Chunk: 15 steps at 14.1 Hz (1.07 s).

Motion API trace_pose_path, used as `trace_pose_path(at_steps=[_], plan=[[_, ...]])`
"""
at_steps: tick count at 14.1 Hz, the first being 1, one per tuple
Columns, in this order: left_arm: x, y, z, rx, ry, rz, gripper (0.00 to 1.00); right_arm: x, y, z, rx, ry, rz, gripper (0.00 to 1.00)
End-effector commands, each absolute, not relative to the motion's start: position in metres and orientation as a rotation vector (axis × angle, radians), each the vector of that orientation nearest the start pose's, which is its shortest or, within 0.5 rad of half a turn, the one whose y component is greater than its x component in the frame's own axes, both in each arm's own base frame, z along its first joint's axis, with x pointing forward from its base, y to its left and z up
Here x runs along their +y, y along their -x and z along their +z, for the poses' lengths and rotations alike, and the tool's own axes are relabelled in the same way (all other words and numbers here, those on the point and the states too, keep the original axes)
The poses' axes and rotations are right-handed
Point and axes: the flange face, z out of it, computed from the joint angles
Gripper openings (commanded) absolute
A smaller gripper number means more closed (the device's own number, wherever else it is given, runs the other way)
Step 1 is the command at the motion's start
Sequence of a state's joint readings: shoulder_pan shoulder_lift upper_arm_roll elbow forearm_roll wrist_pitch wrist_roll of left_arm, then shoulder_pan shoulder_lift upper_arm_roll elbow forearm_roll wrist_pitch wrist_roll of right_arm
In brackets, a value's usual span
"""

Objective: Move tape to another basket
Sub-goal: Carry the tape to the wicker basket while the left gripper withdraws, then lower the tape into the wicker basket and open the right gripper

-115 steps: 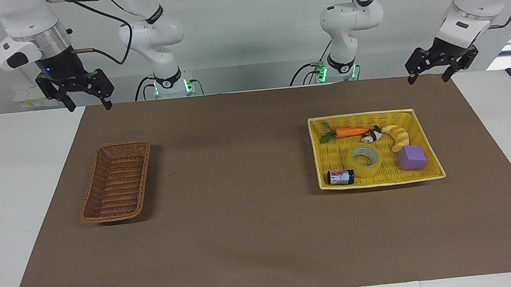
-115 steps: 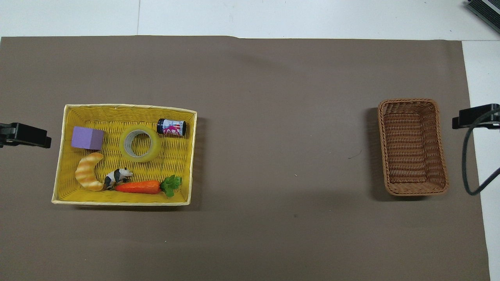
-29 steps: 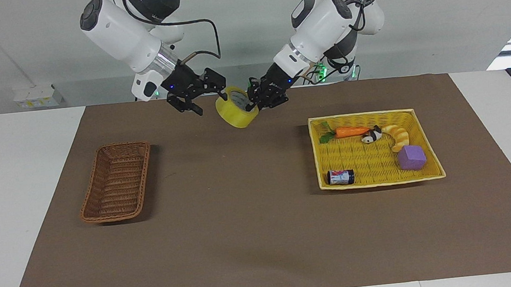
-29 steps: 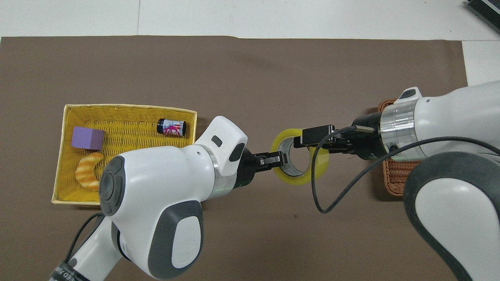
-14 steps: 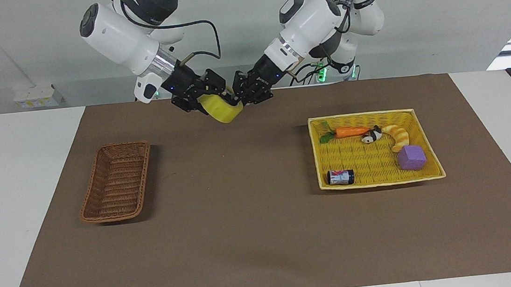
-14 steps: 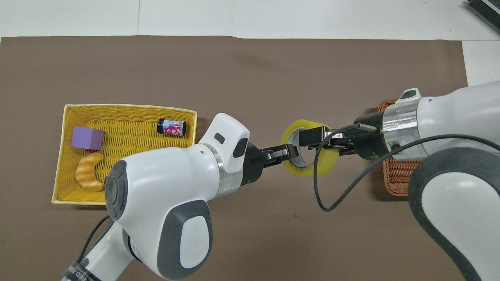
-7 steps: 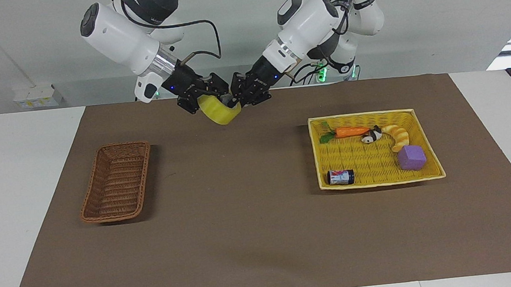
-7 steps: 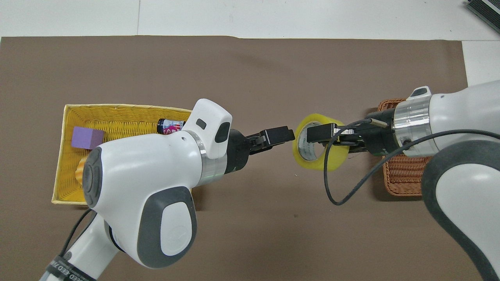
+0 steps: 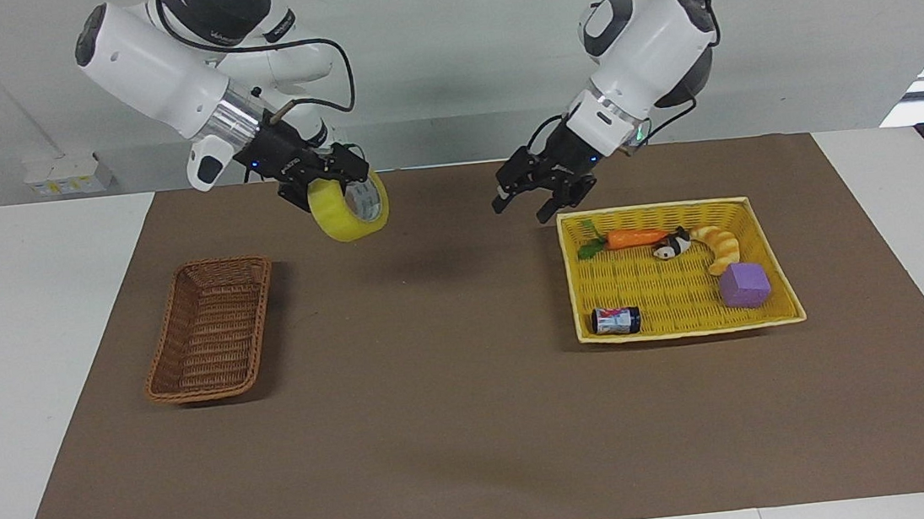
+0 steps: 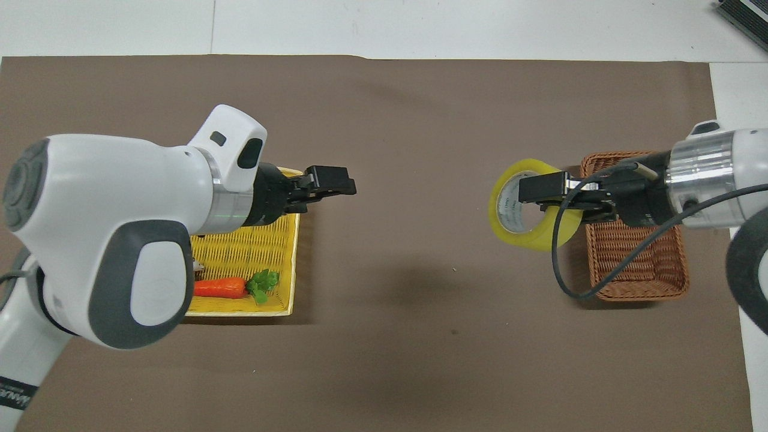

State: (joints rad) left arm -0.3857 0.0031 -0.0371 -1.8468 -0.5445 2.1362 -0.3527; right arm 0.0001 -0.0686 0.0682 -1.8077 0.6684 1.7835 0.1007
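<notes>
My right gripper is going to the brown wicker basket [image 10: 637,220] with the yellow tape. It will release the yellow tape in the middle of that basket.
The yellow tape [image 9: 349,208] [image 10: 528,207] hangs in the air, and my right gripper [image 9: 335,187] [image 10: 540,193] is shut on its rim with one finger through the core. It is over the brown mat, just beside the brown wicker basket [image 9: 215,334] [image 10: 636,264] at the right arm's end of the table. The basket holds nothing. My left gripper [image 9: 521,210] [image 10: 342,187] is open and holds nothing, up over the edge of the yellow tray [image 9: 652,208] [image 10: 282,252] that faces the table's middle.
The yellow tray holds a carrot [image 9: 634,237] [image 10: 219,288], a toy panda [image 9: 671,246], a croissant [image 9: 719,247], a purple cube [image 9: 744,285] and a small dark can [image 9: 616,320]. In the overhead view the left arm hides most of the tray.
The left gripper has let go of the tape, opened and drawn back to the yellow tray. The right gripper has carried the tape toward the brown basket.
</notes>
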Motion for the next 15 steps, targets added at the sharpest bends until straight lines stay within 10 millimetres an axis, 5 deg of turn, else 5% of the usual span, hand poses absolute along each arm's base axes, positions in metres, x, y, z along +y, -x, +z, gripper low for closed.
trace_pose_path(at_steps=[1,4,7,11,15], plan=[[-0.221,-0.545,0.559,0.178,-2.685,0.091,1.00,0.054,-0.538,0.595,0.118,2.491,0.002,0.00],[-0.169,-0.557,0.567,0.121,-2.842,0.097,1.00,0.037,-0.535,0.562,-0.040,2.906,0.035,0.00],[-0.122,-0.564,0.569,0.114,-3.032,0.152,1.00,0.009,-0.544,0.529,-0.055,2.986,0.047,0.00],[-0.038,-0.565,0.582,-0.045,-3.073,0.096,1.00,-0.033,-0.566,0.459,-0.285,3.174,0.086,0.00],[-0.026,-0.557,0.596,-0.076,-3.150,-0.033,1.00,-0.051,-0.572,0.424,-0.489,3.362,0.110,0.00]])
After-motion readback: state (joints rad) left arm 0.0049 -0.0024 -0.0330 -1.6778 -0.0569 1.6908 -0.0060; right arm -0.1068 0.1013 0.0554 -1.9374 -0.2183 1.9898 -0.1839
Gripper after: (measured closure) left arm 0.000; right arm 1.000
